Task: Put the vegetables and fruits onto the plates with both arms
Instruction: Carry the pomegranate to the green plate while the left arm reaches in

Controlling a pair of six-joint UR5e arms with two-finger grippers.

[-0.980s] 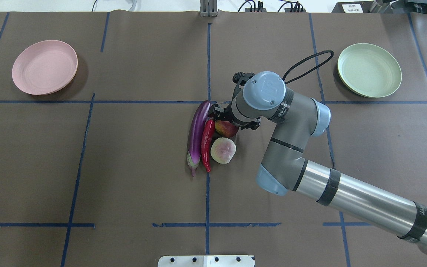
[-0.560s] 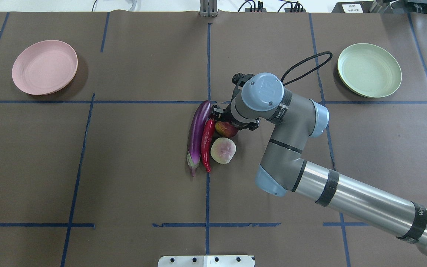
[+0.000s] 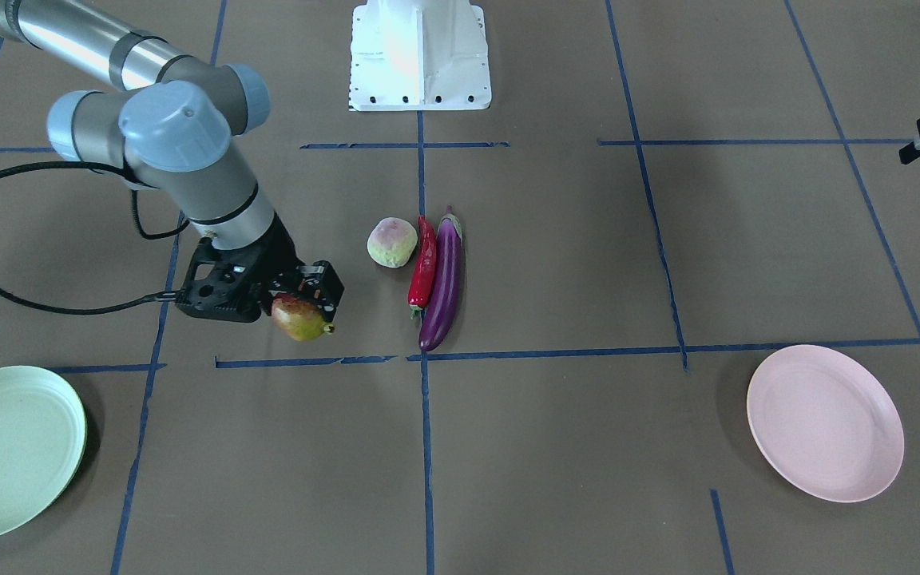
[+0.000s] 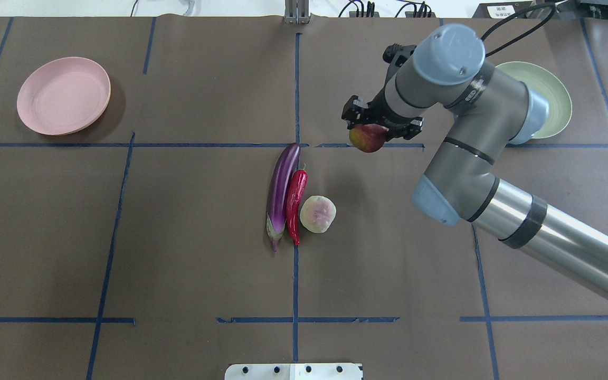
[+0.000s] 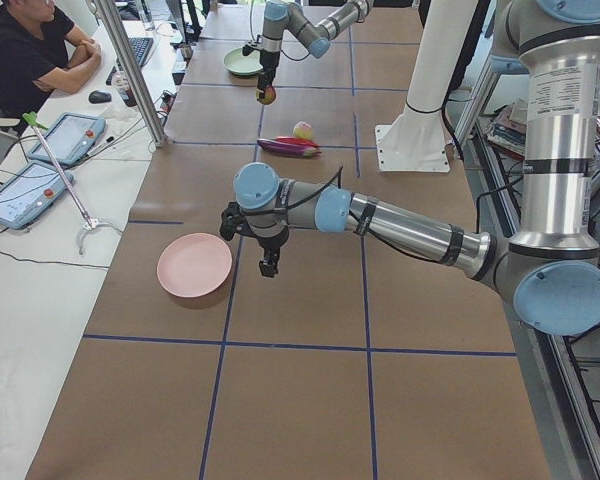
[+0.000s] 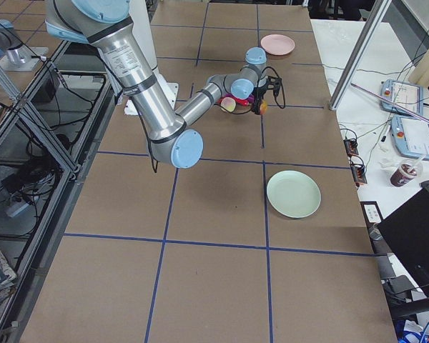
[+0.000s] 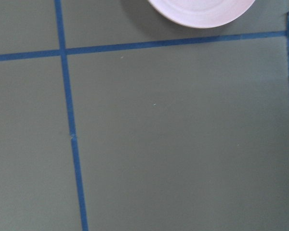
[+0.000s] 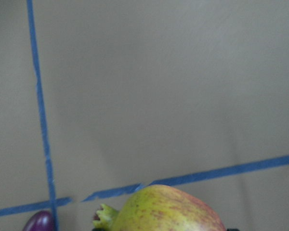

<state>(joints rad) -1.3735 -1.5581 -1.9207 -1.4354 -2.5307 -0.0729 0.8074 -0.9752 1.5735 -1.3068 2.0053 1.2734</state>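
I will use my right gripper to set the pomegranate, now held above the table, on the pale green plate, close to the plate's rim on my side.
My right gripper (image 4: 377,125) is shut on the red-and-yellow-green pomegranate (image 4: 367,140) and holds it above the table, between the pile and the pale green plate (image 4: 554,103). The arm hides part of that plate. The pomegranate also fills the bottom of the right wrist view (image 8: 164,209). The purple eggplant (image 4: 282,192), the red chili (image 4: 296,203) and the pale green fruit with a pink blush (image 4: 317,214) lie side by side at the table's middle. The pale pink plate (image 4: 64,95) is empty at the far left. My left gripper (image 5: 268,266) hangs beside the pink plate (image 5: 194,265); it is open.
The white base block (image 3: 420,56) stands at the robot's edge of the table. Blue tape lines divide the brown table cover. An operator (image 5: 25,50) sits at a side desk with tablets, beyond a metal post (image 5: 130,70).
My right gripper has lifted the pomegranate off the pile and carried it away and to the right, toward the green plate. The eggplant, chili and pale fruit have stayed put.
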